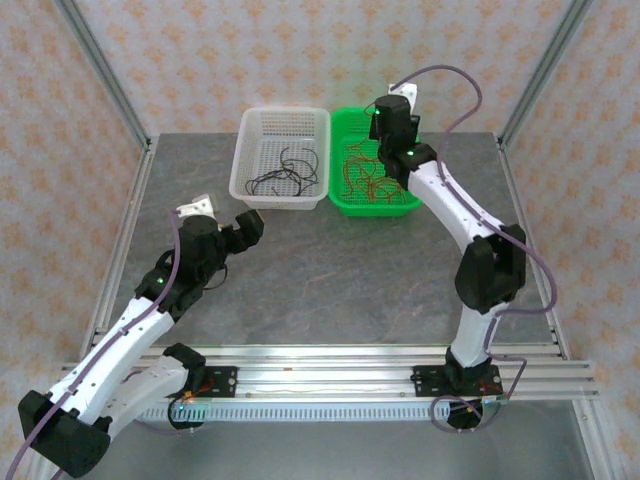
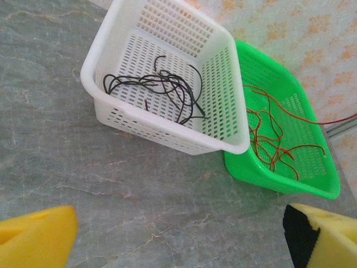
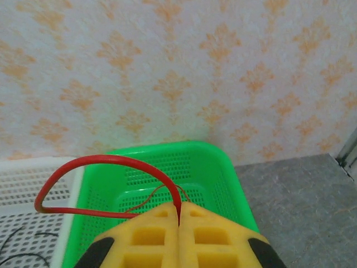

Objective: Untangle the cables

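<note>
My right gripper will let go of the red cable on top of the tangled red cables in the green basket (image 1: 361,172).
Black cables (image 1: 285,170) (image 2: 159,92) lie curled in the white basket (image 1: 250,150) (image 2: 97,53). Red cables (image 1: 362,178) (image 2: 273,142) lie tangled in the green basket (image 1: 345,205) (image 2: 312,184). My right gripper (image 1: 385,135) (image 3: 179,215) hangs over the green basket, shut on a red cable (image 3: 95,163) that loops out from between its yellow fingers. My left gripper (image 1: 245,225) (image 2: 178,234) stands open over bare table in front of the white basket, with nothing between its fingers (image 2: 36,237).
The two baskets sit side by side at the back of the grey table (image 1: 330,290). Patterned walls and metal frame posts (image 1: 100,70) close in the sides. A rail (image 1: 320,375) runs along the near edge.
</note>
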Action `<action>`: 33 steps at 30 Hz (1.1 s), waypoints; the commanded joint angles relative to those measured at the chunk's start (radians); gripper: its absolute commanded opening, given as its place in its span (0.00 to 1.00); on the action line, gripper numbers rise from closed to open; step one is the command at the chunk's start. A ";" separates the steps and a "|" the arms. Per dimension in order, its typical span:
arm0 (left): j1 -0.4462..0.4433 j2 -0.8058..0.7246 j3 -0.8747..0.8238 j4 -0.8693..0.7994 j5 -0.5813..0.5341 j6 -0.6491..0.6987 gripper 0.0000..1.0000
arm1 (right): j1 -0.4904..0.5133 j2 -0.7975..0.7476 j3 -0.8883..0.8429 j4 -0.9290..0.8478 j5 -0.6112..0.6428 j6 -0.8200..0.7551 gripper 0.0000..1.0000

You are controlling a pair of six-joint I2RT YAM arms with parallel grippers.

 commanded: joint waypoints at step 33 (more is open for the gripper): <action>-0.003 0.002 0.024 0.025 -0.027 0.112 0.97 | -0.035 0.238 -0.114 -0.153 -0.149 0.228 0.35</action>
